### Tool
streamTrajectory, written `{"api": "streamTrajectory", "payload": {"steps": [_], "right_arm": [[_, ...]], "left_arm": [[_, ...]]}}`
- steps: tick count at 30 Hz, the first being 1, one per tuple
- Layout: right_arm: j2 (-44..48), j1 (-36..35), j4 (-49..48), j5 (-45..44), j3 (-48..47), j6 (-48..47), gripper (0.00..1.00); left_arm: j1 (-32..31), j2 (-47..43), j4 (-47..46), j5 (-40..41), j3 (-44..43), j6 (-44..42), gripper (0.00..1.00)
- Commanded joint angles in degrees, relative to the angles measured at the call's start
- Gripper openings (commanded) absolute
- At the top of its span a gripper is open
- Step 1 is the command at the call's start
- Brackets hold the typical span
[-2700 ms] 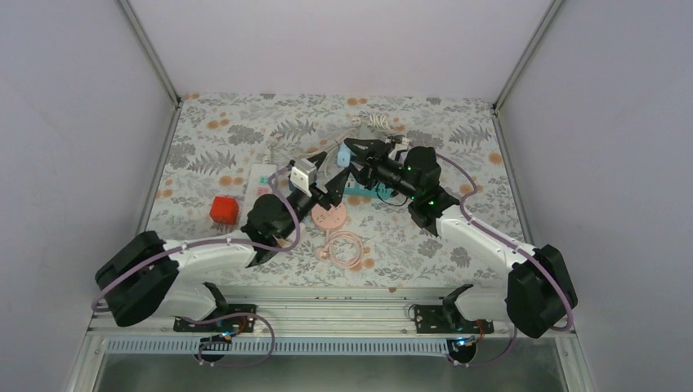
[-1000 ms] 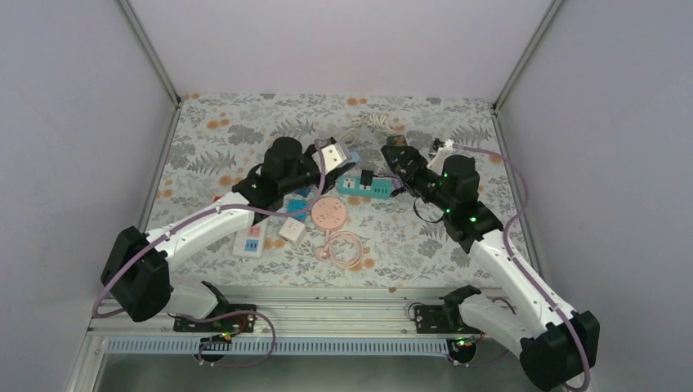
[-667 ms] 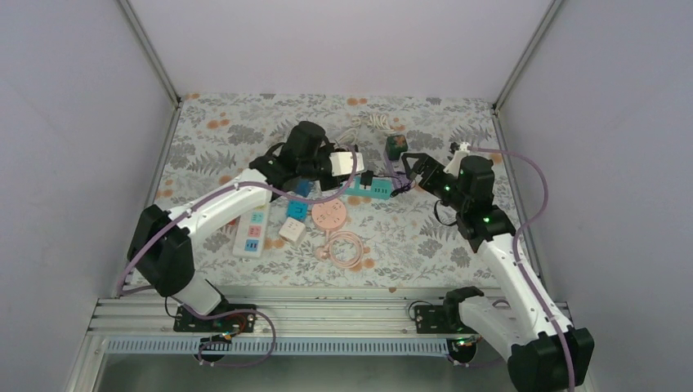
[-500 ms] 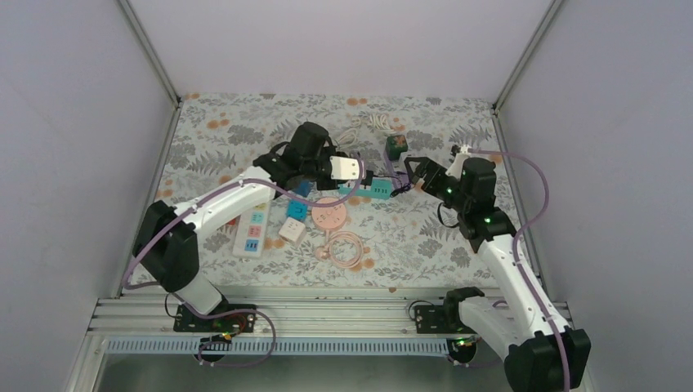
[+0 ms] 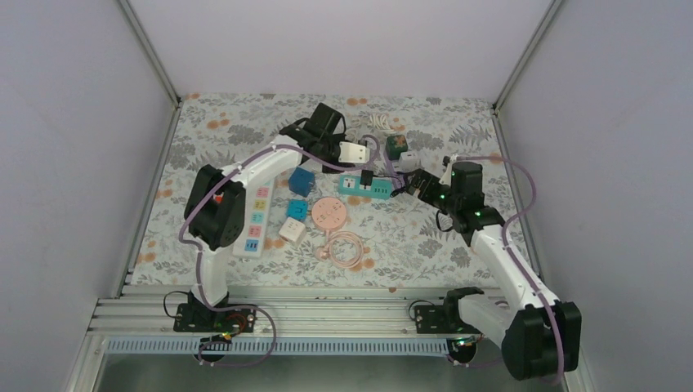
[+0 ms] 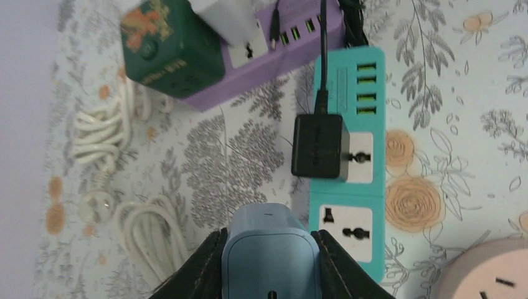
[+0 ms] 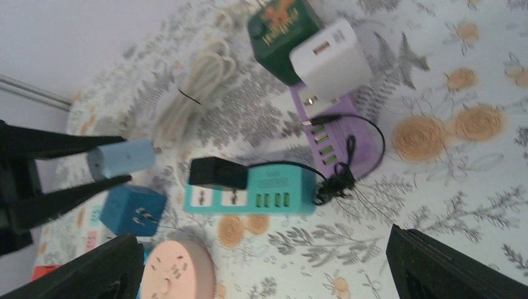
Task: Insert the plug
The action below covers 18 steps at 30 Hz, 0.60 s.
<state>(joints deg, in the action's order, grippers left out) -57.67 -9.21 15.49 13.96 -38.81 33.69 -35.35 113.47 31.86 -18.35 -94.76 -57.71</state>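
Next, I release the plug from my left gripper in the teal power strip's cord-end socket (image 5: 354,172) (image 6: 322,229), beside the black adapter.
The plug (image 6: 269,255) is a pale blue block, and my left gripper (image 6: 269,237) is shut on its sides. It hangs above the table just behind the teal power strip's left end, near that strip's free end socket (image 6: 347,224). A black adapter (image 6: 319,146) sits in the socket beside it. From above, the left gripper (image 5: 353,152) is behind the teal strip (image 5: 365,187). My right gripper (image 5: 409,181) stands open at the strip's right end. Its view shows the plug (image 7: 121,157), the strip (image 7: 280,187) and nothing between the right gripper's (image 7: 264,240) fingers.
A purple strip (image 6: 274,62) with a white charger (image 7: 330,56) and a green cube (image 6: 171,50) lie behind the teal strip. A white cable (image 6: 99,131) lies at the back, near the middle. A blue cube (image 5: 301,180), pink round socket (image 5: 329,214), pink cable (image 5: 346,247) and white strip (image 5: 255,220) lie nearer.
My left arm has taken the plug from my right gripper and lowered it toward the teal strip. My right arm has drawn back to the right, now open after letting go of the plug.
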Motion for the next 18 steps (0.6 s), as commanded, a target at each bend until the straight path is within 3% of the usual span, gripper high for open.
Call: {"api": "streamTrajectory", "payload": {"steps": [1,8,18], "right_arm": [[-2.07,0.62,0.21,-0.8,1.15,-1.61,1.0],[-0.77,0.64,-1.32,-3.01,1.97,1.43,1.0],[0.27,0.6,-4.04,-2.51,4.65,3.86,1.0]], "left_arm": [[1.35,3.37,7.28,-4.94,-3.88,-3.9,0.08],[1.87,9.87,20.32,-10.23,-14.32,-8.47,0.08],[2.13,12.62,20.17,-8.87,-15.9,-11.98,0.08]]}}
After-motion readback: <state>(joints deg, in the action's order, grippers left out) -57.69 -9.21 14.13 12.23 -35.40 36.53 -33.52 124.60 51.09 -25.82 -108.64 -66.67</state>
